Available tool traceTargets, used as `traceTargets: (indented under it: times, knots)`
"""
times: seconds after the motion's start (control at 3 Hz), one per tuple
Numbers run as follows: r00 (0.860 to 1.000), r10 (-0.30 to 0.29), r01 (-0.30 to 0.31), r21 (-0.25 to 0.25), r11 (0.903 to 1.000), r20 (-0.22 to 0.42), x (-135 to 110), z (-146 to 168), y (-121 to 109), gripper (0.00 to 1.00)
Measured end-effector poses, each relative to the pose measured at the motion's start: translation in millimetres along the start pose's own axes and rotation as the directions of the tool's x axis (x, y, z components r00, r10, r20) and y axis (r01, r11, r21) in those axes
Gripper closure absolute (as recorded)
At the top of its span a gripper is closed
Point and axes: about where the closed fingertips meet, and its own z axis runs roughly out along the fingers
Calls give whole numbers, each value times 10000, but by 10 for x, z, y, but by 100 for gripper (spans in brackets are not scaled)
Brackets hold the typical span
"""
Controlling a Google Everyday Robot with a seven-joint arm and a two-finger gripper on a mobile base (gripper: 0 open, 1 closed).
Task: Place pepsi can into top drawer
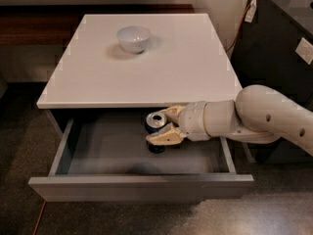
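Next, the gripper releases the pepsi can on the grey bottom in the middle of the open top drawer (pixel 153 156).
The pepsi can (pixel 156 123), dark blue with a silver top, stands upright inside the open top drawer (pixel 142 185), its base at or just above the grey floor near the back. My gripper (pixel 164 125) reaches in from the right on a white arm, shut on the can with one tan finger (pixel 165 137) in front of it and the other behind. The drawer is pulled well out beneath the white cabinet top.
A white bowl (pixel 133 37) sits on the white cabinet top (pixel 186 62) toward the back left. A dark cabinet (pixel 286 38) with a cable stands to the right. Dark floor lies in front of the drawer.
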Motion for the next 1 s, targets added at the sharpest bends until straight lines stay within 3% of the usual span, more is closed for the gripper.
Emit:
traceTargets:
  times: [0.67, 1.0]
  knots:
    - [9945, 1046, -1047, 351, 9939, 63, 360, 197, -90, 100]
    - [9955, 944, -940, 465, 9945, -71, 492, 312, -117, 100]
